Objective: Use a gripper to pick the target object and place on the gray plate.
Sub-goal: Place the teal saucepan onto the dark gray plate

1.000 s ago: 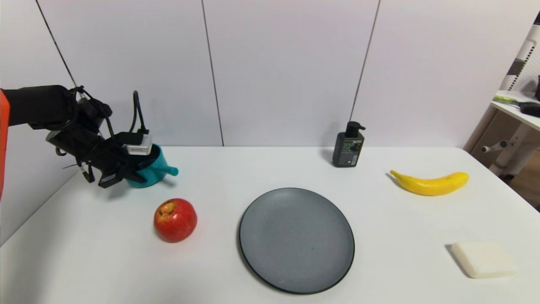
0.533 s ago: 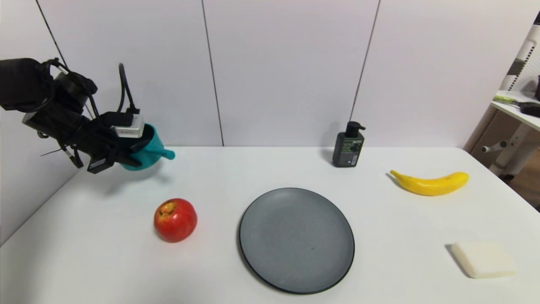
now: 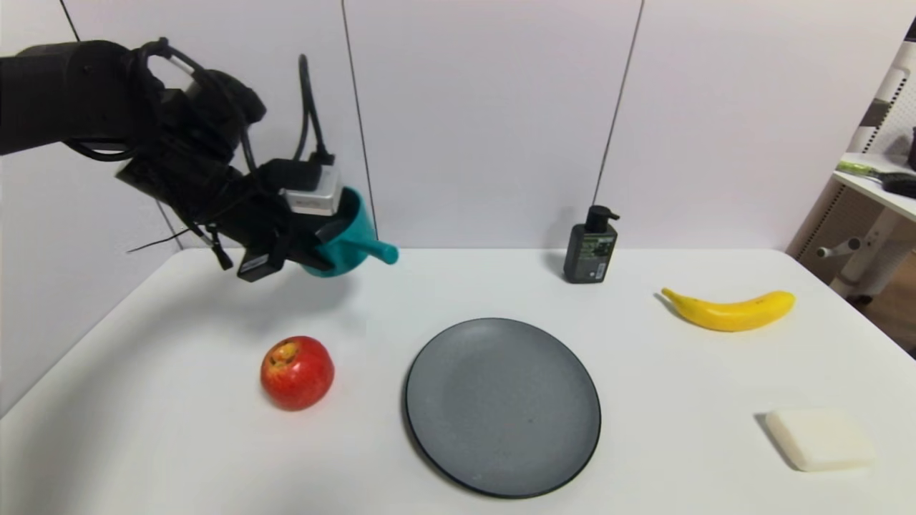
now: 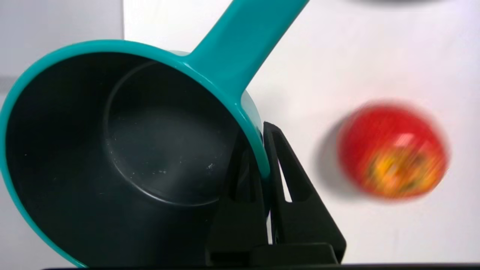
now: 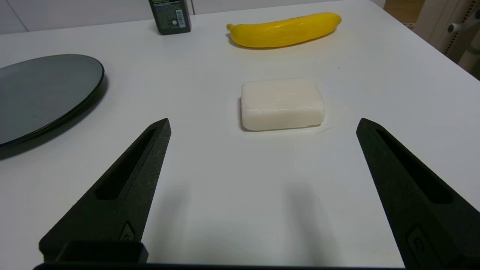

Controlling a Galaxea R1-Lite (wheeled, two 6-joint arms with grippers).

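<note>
I will set the teal saucepan on the gray plate with my left gripper, just off its middle [image 3: 520, 403] toward the banana.
My left gripper [image 3: 315, 243] is shut on the rim of the small teal saucepan [image 3: 351, 243] and holds it in the air, tilted, above the back left of the table. In the left wrist view one finger is inside the saucepan [image 4: 120, 150] and one outside, pinching its wall at the left gripper [image 4: 260, 146]. The handle points toward the plate. The gray plate [image 3: 503, 405] lies flat at the table's front middle, to the right of and nearer than the saucepan; it also shows in the right wrist view [image 5: 41, 90]. My right gripper [image 5: 262, 125] is open and empty, low over the table's front right.
A red apple [image 3: 297, 373] sits left of the plate, below the held saucepan; it shows in the left wrist view [image 4: 392, 150]. A dark pump bottle [image 3: 591, 247] stands at the back. A banana [image 3: 730, 309] and a white soap bar [image 3: 819, 438] lie on the right.
My left gripper has lifted the saucepan off the table and carried it up and to the right, toward the plate. Nothing else has moved.
</note>
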